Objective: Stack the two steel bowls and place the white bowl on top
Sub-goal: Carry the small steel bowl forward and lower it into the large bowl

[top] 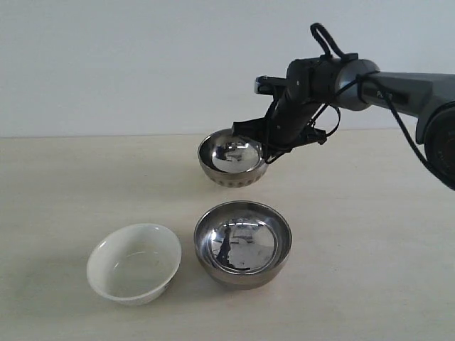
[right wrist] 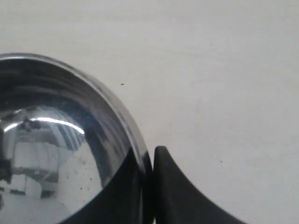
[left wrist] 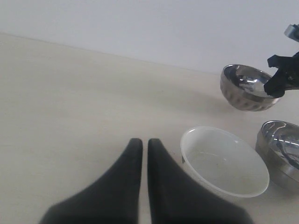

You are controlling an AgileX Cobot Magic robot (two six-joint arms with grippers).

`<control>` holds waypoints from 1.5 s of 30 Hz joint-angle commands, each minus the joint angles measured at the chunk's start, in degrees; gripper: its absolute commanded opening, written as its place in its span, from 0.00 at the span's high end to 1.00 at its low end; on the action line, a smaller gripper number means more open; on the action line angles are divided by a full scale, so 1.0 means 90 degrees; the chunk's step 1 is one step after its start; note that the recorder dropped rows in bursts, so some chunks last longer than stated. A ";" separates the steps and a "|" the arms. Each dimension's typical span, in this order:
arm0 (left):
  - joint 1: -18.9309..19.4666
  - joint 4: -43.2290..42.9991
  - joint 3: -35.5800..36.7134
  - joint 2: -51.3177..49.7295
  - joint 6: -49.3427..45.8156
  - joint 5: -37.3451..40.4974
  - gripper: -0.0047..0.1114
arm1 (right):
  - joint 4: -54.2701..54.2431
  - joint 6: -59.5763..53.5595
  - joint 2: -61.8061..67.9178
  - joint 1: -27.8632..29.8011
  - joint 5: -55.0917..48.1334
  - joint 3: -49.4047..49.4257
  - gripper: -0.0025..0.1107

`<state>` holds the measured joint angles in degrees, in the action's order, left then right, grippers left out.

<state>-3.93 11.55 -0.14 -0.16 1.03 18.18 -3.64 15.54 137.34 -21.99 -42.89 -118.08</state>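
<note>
Next, I let go of the ribbed steel bowl with my right gripper inside the larger smooth steel bowl (top: pixel 240 239), beside the white bowl. The ribbed bowl now hangs tilted above the table.
The smaller ribbed steel bowl (top: pixel 232 160) hangs tilted above the table, my right gripper (top: pixel 269 150) shut on its rim. In the right wrist view one finger lies inside the ribbed bowl (right wrist: pixel 60 144) and the other outside, right gripper (right wrist: pixel 148 156) pinching the rim. The larger smooth steel bowl (top: pixel 242 242) sits on the table in front of and below it. The white bowl (top: pixel 134 262) rests to the left of that. My left gripper (left wrist: pixel 141 142) is shut and empty, well away from the white bowl (left wrist: pixel 224 161); it is out of the exterior view.
The pale table (top: pixel 64 185) ends at a white wall behind. The right arm (top: pixel 384 85) reaches in from the upper right. In the left wrist view the ribbed bowl (left wrist: pixel 243 88) and the larger steel bowl (left wrist: pixel 280 151) show at the edge.
</note>
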 commanded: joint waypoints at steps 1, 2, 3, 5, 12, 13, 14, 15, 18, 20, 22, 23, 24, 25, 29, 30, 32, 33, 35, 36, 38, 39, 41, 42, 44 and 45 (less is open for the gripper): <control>0.0015 -0.0005 0.0016 0.0018 0.0056 -0.0028 0.93 | -0.0214 -0.0087 -0.0548 0.0025 -0.0289 -0.0039 0.98; 0.0015 -0.0005 0.0016 0.0018 0.0056 -0.0028 0.93 | -0.0299 -0.0160 -0.0645 0.0025 -0.0395 -0.0039 0.98; 0.0015 -0.0005 0.0016 0.0018 0.0056 -0.0028 0.93 | -0.0361 -0.0192 -0.0746 0.0025 -0.0505 -0.0039 0.98; 0.0015 -0.0005 0.0016 0.0018 0.0056 -0.0028 0.93 | -0.0615 -0.0403 -0.1007 0.0025 -0.0761 0.0068 0.98; 0.0015 -0.0005 0.0016 0.0018 0.0056 -0.0028 0.93 | -0.0752 -0.0623 -0.2009 0.0025 -0.0247 0.1681 0.98; 0.0015 -0.0005 0.0016 0.0018 0.0056 -0.0028 0.93 | -0.0752 -0.0623 -0.2250 0.0025 -0.0076 0.1991 0.98; 0.0015 -0.0005 0.0016 0.0018 0.0056 -0.0028 0.93 | -0.0782 -0.0680 -0.2417 0.0025 0.0015 0.2294 0.98; 0.0015 -0.0005 0.0016 0.0018 0.0056 -0.0028 0.93 | -0.0886 -0.0799 -0.2628 0.0025 0.0071 0.2510 0.98; 0.0015 -0.0005 0.0016 0.0018 0.0056 -0.0028 0.93 | -0.1251 -0.1275 -0.3211 0.0025 0.0112 0.3211 0.98; 0.0015 -0.0005 0.0016 0.0018 0.0056 -0.0028 0.93 | -0.1404 -0.1393 -0.3617 0.0025 0.0140 0.3740 0.98; 0.0015 -0.0005 0.0016 0.0018 0.0056 -0.0028 0.93 | -0.1447 -0.1404 -0.3979 0.0025 0.0365 0.4292 0.98; 0.0015 -0.0005 0.0016 0.0018 0.0056 -0.0028 0.93 | -0.1479 -0.1426 -0.4097 0.0025 0.0469 0.4561 0.98; 0.0015 -0.0005 0.0016 0.0018 0.0056 -0.0028 0.93 | -0.1523 -0.1494 -0.4212 0.0025 0.0593 0.4814 0.98; 0.0015 -0.0005 0.0016 0.0018 0.0056 -0.0028 0.93 | -0.1602 -0.1591 -0.4302 0.0025 0.0688 0.5041 0.98; 0.0015 -0.0005 0.0016 0.0018 0.0056 -0.0028 0.93 | -0.2044 -0.1994 -0.4356 0.0025 0.0837 0.5628 0.98; 0.0015 -0.0005 0.0016 0.0018 0.0056 -0.0028 0.93 | -0.2230 -0.2152 -0.4356 0.0014 0.0927 0.5773 0.98; 0.0015 -0.0005 0.0016 0.0018 0.0056 -0.0028 0.93 | -0.2638 -0.2573 -0.4356 0.0014 0.1107 0.6010 0.98; 0.0015 -0.0005 0.0016 0.0018 0.0056 -0.0028 0.93 | -0.2784 -0.2700 -0.4356 0.0014 0.1169 0.6077 0.98; 0.0015 -0.0005 0.0016 0.0018 0.0056 -0.0028 0.93 | -0.3020 -0.2895 -0.4356 0.0014 0.1246 0.6156 0.98; 0.0015 -0.0005 0.0016 0.0018 0.0056 -0.0028 0.93 | -0.3034 -0.2932 -0.4356 0.0014 0.1234 0.6156 0.98; 0.0015 -0.0005 0.0016 0.0018 0.0056 -0.0028 0.93 | -0.3031 -0.2932 -0.4356 -0.0071 0.1245 0.6156 0.98; 0.0015 -0.0005 0.0016 0.0018 0.0056 -0.0028 0.93 | -0.3042 -0.2947 -0.4356 -0.0120 0.1274 0.6156 0.98; 0.0015 -0.0005 0.0016 0.0018 0.0056 -0.0028 0.93 | -0.3030 -0.2956 -0.4329 -0.0292 0.1376 0.6156 0.98; 0.0015 -0.0005 0.0016 0.0018 0.0056 -0.0028 0.93 | -0.3030 -0.2956 -0.4311 -0.0360 0.1444 0.6156 0.98; 0.0015 -0.0005 0.0016 0.0018 0.0056 -0.0028 0.93 | -0.3018 -0.2956 -0.4241 -0.0474 0.1592 0.6156 0.98; 0.0015 -0.0005 0.0016 0.0018 0.0056 -0.0028 0.93 | -0.3018 -0.2956 -0.4214 -0.0487 0.1629 0.6156 0.98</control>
<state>-3.93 11.55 -0.14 -0.16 1.03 18.18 -30.47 -10.40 99.03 -25.59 -30.26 -62.76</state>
